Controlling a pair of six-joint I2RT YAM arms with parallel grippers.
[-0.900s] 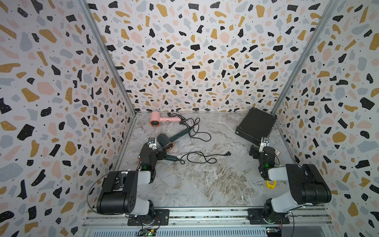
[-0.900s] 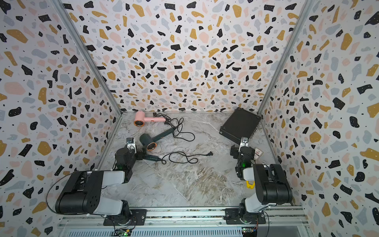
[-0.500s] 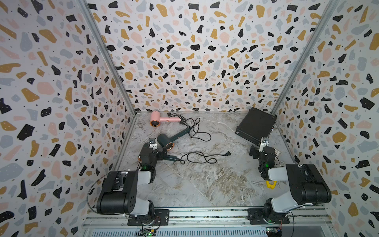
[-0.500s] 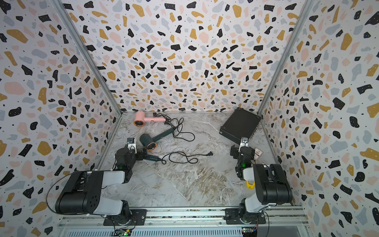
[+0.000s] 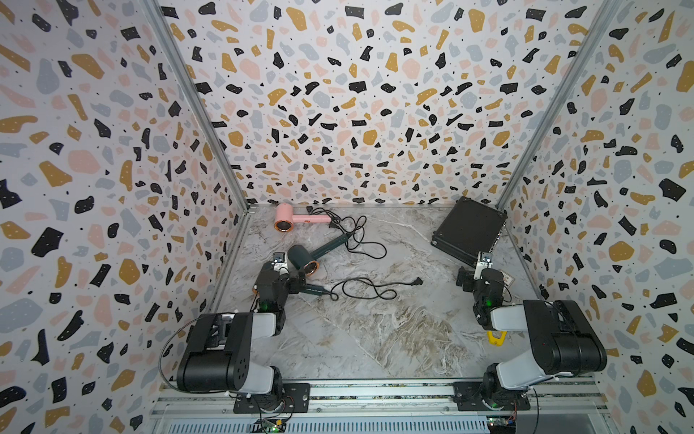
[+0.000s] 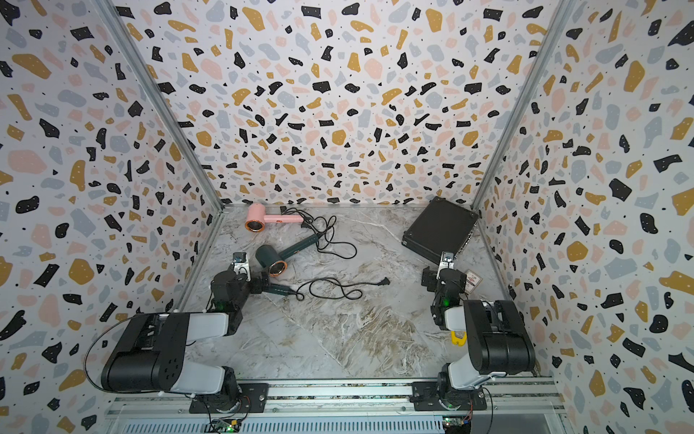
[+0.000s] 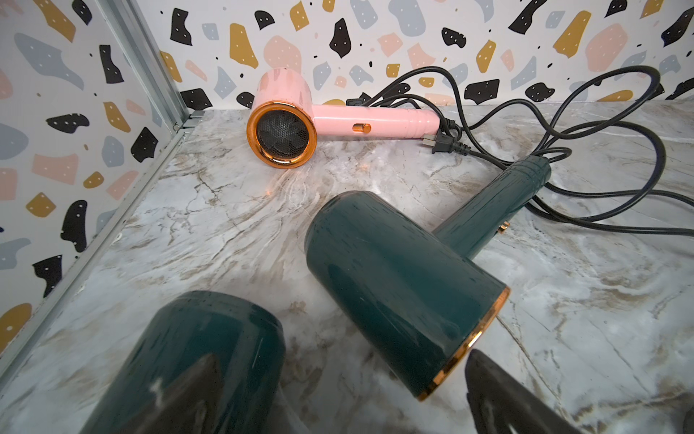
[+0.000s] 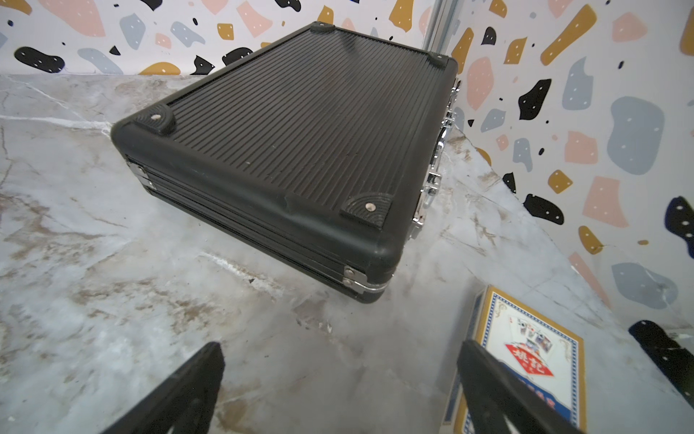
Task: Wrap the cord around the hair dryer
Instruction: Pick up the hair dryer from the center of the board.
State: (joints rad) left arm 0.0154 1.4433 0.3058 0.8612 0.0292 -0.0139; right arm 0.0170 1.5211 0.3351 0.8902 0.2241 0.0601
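Note:
Next, I close my left gripper on the back end of the head (image 5: 265, 269) (image 7: 220, 314) of the nearer dark green hair dryer, opposite that dryer's copper rim.
A dark green hair dryer lies under my left gripper (image 5: 295, 280); its head (image 7: 195, 360) sits by one finger (image 7: 195, 390) and its handle (image 5: 315, 288) points right. Its black cord (image 5: 362, 290) lies loose in loops on the table, ending at the plug (image 5: 418, 281). The left gripper (image 7: 345, 406) is open and holds nothing. A second green hair dryer (image 7: 402, 293) lies just beyond it. A pink hair dryer (image 7: 285, 124) lies at the back wall, and the cords of these two tangle (image 5: 360, 233). My right gripper (image 8: 338, 398) is open over bare table, far from the dryers.
A closed black ribbed case (image 8: 300, 150) lies at the back right corner in front of the right gripper. A box of playing cards (image 8: 525, 357) lies beside the right fingers near the side wall. A yellow object (image 5: 495, 336) shows under the right arm. Patterned walls enclose the marble table (image 5: 375, 338).

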